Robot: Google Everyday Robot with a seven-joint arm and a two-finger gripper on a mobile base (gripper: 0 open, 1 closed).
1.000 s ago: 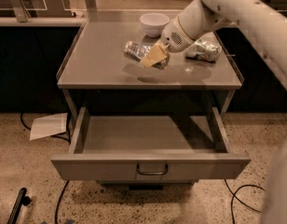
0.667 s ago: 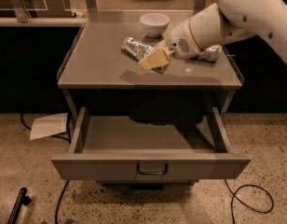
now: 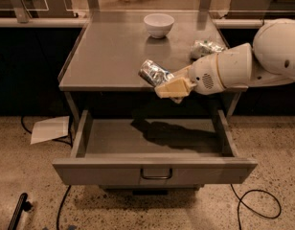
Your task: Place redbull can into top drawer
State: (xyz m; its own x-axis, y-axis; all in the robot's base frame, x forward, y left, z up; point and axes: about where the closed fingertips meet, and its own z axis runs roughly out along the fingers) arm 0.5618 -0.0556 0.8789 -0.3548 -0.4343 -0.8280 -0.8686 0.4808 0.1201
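Note:
The robot's gripper will release the redbull can, now held above the drawer's back part, near the middle of the open top drawer's bottom (image 3: 165,134), behind the dark handle.
The redbull can (image 3: 153,73) is a shiny silver cylinder, held on its side and tilted. My gripper (image 3: 170,86) is shut on it, with cream fingers (image 3: 175,87) clamped on its right end. Gripper and can hang at the front edge of the grey table (image 3: 114,56), above the back part of the top drawer (image 3: 154,169). The drawer is pulled wide open and empty, its dark pull handle facing me. My white arm (image 3: 262,63) comes in from the right.
A white bowl (image 3: 159,25) stands at the back of the table. A second silver can (image 3: 207,47) lies on its side at the table's right side, behind my arm. A sheet of paper (image 3: 49,129) and cables (image 3: 255,207) lie on the floor.
My gripper has carried the can forward to the front edge, over the open drawer. The view has not shifted.

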